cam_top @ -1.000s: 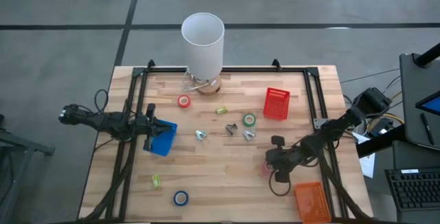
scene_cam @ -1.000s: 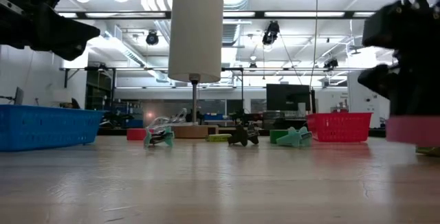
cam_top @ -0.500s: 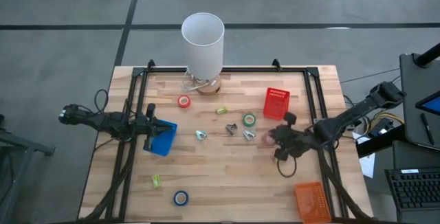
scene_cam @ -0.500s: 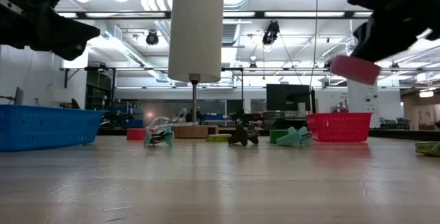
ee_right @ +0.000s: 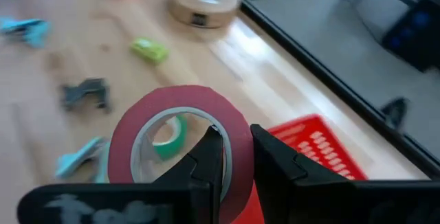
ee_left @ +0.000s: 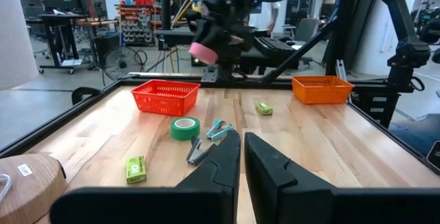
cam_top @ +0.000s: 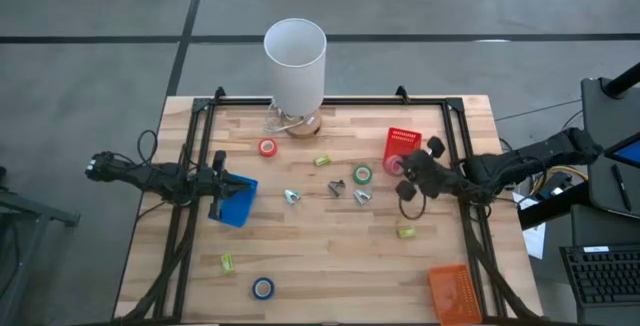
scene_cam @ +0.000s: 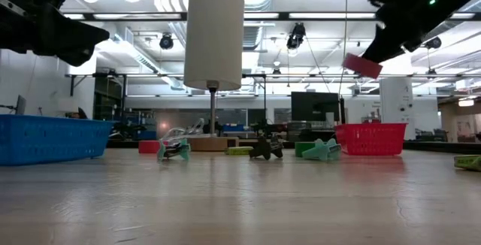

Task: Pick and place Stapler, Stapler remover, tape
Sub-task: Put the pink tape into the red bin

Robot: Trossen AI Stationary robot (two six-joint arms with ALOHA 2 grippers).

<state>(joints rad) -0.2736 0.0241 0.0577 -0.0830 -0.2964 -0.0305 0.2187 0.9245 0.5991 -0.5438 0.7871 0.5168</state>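
Note:
Next, I release the pink tape roll from my right gripper around the middle of the red bin [cam_top: 403, 150] [ee_right: 275, 195].
My right gripper [ee_right: 234, 145] is shut on a pink tape roll [ee_right: 180, 141] and hovers beside the red bin [cam_top: 402, 151], high over the table in the low view [scene_cam: 362, 65]. A red roll [cam_top: 267, 147], a green roll [cam_top: 362, 174] and a blue roll [cam_top: 263, 288] lie flat on the wood. Staple removers [cam_top: 291, 197] [cam_top: 361, 196] and small green boxes [cam_top: 322, 161] [cam_top: 405, 231] lie about the middle. My left gripper [ee_left: 243, 145] waits, shut, over the blue bin [cam_top: 236, 202] at the table's left. My right gripper pinches the pink roll's ring wall [ee_right: 237, 138], one finger [ee_right: 210, 159] inside the hole and the other [ee_right: 275, 165] outside. The roll is lifted clear of the table and sits tilted at the fingers' ends [scene_cam: 362, 65].
A white lamp [cam_top: 295, 61] stands on a round wooden base at the far edge. An orange bin [cam_top: 450, 291] sits at the near right corner. Another green box [cam_top: 227, 262] lies near left. Black frame rails [cam_top: 190, 206] run along both sides.
My right gripper, still shut on the pink roll, has risen and travelled from the near right part of the table toward the far edge, ending beside the red bin. The green box it had covered now shows on the wood.

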